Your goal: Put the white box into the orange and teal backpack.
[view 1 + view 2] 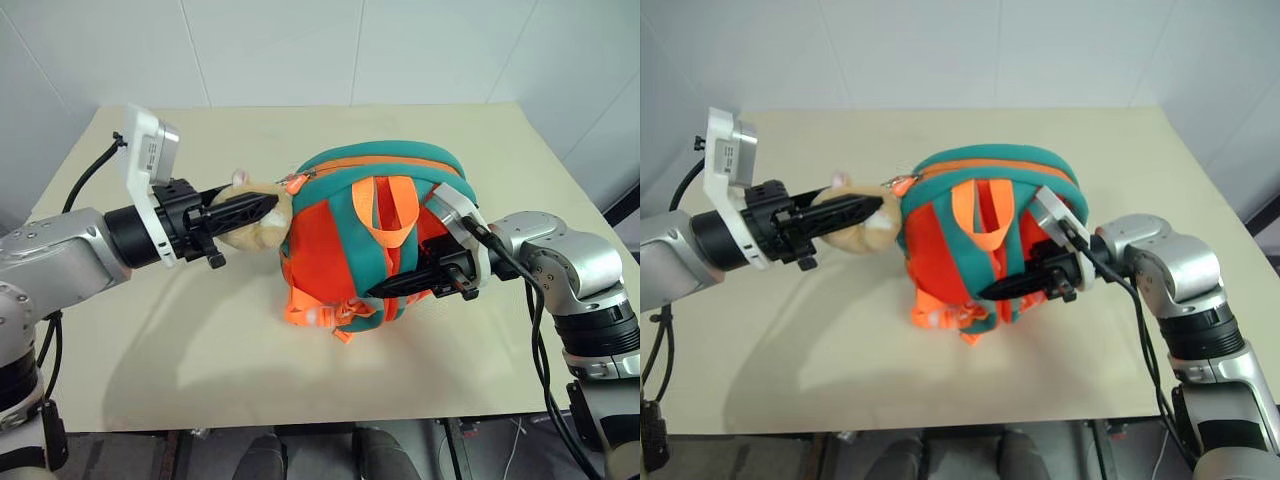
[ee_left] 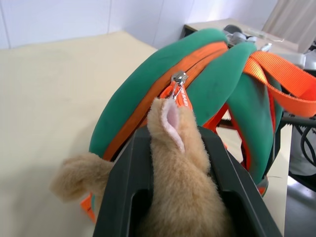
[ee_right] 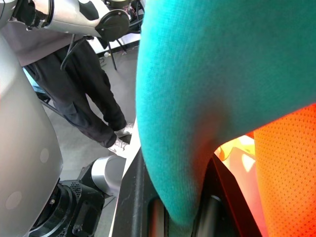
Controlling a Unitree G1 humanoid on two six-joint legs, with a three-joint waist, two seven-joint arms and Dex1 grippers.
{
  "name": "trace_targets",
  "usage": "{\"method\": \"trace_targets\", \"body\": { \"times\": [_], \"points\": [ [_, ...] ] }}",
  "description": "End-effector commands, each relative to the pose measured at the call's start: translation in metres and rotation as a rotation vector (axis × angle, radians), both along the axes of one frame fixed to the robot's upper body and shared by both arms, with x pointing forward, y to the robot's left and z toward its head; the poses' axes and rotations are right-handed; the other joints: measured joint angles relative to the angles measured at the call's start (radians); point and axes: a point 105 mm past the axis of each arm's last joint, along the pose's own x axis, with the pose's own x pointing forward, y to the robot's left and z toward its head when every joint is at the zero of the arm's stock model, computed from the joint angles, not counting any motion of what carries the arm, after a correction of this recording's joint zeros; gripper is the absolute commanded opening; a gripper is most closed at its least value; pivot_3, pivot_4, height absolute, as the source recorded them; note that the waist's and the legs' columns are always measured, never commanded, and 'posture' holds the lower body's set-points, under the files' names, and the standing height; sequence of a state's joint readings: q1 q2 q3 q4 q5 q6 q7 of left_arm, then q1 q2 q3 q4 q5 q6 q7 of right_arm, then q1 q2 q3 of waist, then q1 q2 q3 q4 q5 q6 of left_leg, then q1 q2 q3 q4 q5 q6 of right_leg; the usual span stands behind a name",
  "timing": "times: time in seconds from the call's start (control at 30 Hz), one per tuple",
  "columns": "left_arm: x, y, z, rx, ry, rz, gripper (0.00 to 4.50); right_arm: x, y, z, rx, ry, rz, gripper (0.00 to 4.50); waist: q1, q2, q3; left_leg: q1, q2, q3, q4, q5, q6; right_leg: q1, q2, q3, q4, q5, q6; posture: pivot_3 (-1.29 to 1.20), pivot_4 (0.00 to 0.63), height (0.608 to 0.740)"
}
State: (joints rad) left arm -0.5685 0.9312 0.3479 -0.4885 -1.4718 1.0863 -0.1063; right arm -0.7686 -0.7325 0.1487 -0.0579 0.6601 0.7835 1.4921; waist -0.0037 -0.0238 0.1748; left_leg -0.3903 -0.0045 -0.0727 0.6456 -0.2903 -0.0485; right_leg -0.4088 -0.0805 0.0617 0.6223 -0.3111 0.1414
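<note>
The robot's left gripper should release the tan plush hamster on the beige table [image 1: 251,250] against the side of the backpack, below the backpack's zipper.
The orange and teal backpack [image 1: 380,230] stands upright in the middle of the table, its zipper [image 2: 177,79] closed along the top. My left gripper [image 1: 268,205] comes in level from the left, shut on the tan plush hamster [image 2: 182,187] attached to the backpack's side. My right gripper [image 1: 385,287] reaches in from the right, shut on a teal strap [image 3: 197,98] at the backpack's front. The white box is out of view.
The beige table [image 1: 200,340] has bare room in front of and behind the backpack. A white wall runs behind the table. A person's legs [image 3: 89,98] stand on the floor beside the table in the right wrist view.
</note>
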Motion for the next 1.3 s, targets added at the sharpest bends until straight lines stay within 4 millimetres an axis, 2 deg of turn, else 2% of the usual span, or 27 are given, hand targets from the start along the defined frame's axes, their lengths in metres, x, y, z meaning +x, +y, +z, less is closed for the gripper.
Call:
{"method": "trace_targets", "body": {
  "times": [0.03, 0.37, 0.47, 0.6, 0.8, 0.97, 1.07, 1.3],
  "points": [
    [0.0, 0.018, 0.012, -0.026, -0.046, 0.063, 0.71, -0.002, -0.003, 0.009, 0.012, -0.04, 0.019, 0.59, 0.0, 0.0, 0.0, 0.0, 0.0, 0.0, 0.0, 0.0, 0.0, 0.0, 0.0, 0.0, 0.0, 0.0, 0.0, 0.0, 0.15, 0.74],
    [0.007, 0.052, -0.02, -0.032, 0.071, 0.186, 0.71, -0.003, -0.004, 0.008, 0.017, -0.035, 0.017, 0.59, -0.004, 0.001, 0.0, 0.0, 0.001, 0.0, -0.001, -0.001, 0.0, -0.001, 0.0, 0.0, 0.0, 0.0, -0.001, 0.0, 0.15, 0.74],
    [0.006, 0.056, -0.04, -0.046, 0.141, 0.189, 0.71, -0.003, -0.004, 0.008, 0.019, -0.036, 0.015, 0.59, -0.007, 0.001, 0.0, 0.0, 0.001, 0.001, -0.001, -0.001, 0.0, -0.001, 0.0, 0.0, 0.0, 0.0, -0.001, 0.0, 0.15, 0.74],
    [0.006, 0.061, -0.079, -0.012, 0.258, 0.214, 0.71, -0.004, -0.003, 0.007, 0.019, -0.034, 0.015, 0.59, -0.011, 0.001, 0.0, 0.001, 0.001, 0.001, -0.002, -0.001, 0.0, 0.0, 0.0, 0.0, 0.0, -0.001, -0.001, 0.0, 0.15, 0.74],
    [0.015, 0.056, -0.108, 0.036, 0.338, 0.23, 0.71, -0.005, -0.003, 0.006, 0.019, -0.033, 0.017, 0.59, -0.008, 0.001, 0.0, 0.001, 0.001, 0.001, -0.002, -0.001, 0.0, 0.0, 0.0, 0.0, 0.0, -0.001, -0.002, 0.0, 0.15, 0.74],
    [0.031, 0.063, -0.136, 0.15, 0.405, 0.289, 0.71, -0.005, -0.001, 0.005, 0.019, -0.031, 0.02, 0.59, -0.012, 0.001, 0.0, 0.002, 0.001, 0.001, -0.002, -0.001, 0.0, 0.0, 0.0, 0.0, 0.0, -0.001, -0.002, 0.0, 0.15, 0.74],
    [0.044, 0.069, -0.143, 0.192, 0.406, 0.326, 0.71, -0.005, 0.0, 0.006, 0.021, -0.029, 0.024, 0.59, -0.016, 0.001, 0.0, 0.002, 0.001, 0.001, -0.002, -0.001, 0.001, 0.0, 0.0, 0.0, 0.0, -0.001, -0.002, 0.0, 0.15, 0.74],
    [0.061, 0.068, -0.139, 0.206, 0.371, 0.315, 0.71, -0.011, 0.006, 0.008, 0.041, -0.016, 0.05, 0.59, -0.026, 0.001, 0.0, 0.002, 0.001, 0.001, -0.002, -0.001, 0.001, 0.001, 0.0, 0.0, 0.0, -0.001, -0.002, 0.0, 0.15, 0.74]
  ]
}}
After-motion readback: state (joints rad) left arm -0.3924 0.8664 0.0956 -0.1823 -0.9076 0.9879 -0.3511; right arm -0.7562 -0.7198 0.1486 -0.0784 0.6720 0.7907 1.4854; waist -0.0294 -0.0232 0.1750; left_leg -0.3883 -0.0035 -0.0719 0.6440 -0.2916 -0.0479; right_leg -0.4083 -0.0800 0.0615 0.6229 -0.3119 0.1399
